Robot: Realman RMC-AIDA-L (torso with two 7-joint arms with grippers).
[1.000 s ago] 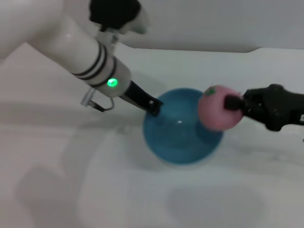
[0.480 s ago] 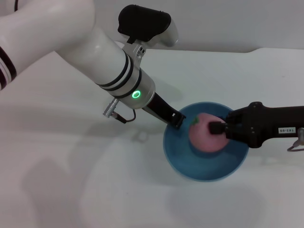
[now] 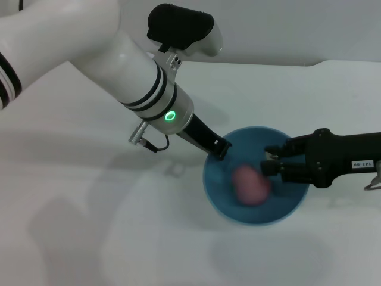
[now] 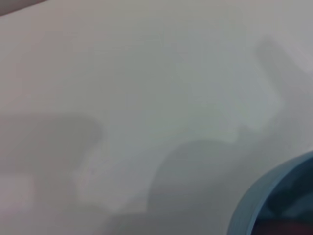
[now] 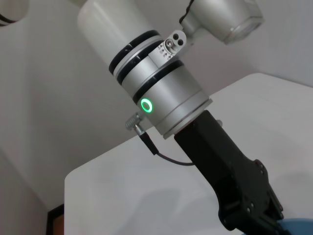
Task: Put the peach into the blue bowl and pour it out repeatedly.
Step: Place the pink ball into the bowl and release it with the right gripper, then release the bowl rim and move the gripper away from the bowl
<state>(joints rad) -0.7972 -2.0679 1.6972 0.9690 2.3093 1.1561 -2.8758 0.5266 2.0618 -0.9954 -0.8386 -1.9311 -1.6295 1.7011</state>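
The blue bowl, peach inside, will be set down by my left gripper on the white table (image 3: pixel 249 193) just under it, slightly back toward me.
The light-blue bowl (image 3: pixel 286 205) is held up above the white table by my left gripper, right of centre. The pink peach (image 3: pixel 250 185) lies inside it, free of any gripper. My right gripper (image 3: pixel 268 159) reaches in from the right over the bowl, just above the peach, with its fingers apart and empty. My left gripper (image 3: pixel 219 149) comes down from the upper left and is shut on the bowl's far-left rim. The left wrist view shows only table and a piece of the bowl's rim (image 4: pixel 252 205). The right wrist view shows my left gripper (image 5: pixel 249 208) on the bowl's edge (image 5: pixel 299 228).
The white table (image 3: pixel 89 226) runs bare to the left and front of the bowl. A white wall edge (image 3: pixel 297 36) lies behind. My left arm's forearm (image 3: pixel 137 83) crosses above the table's upper left.
The right gripper carried the peach down into the bowl and opened. The peach has dropped from its fingers to the bowl's bottom. The left gripper stays on the rim.
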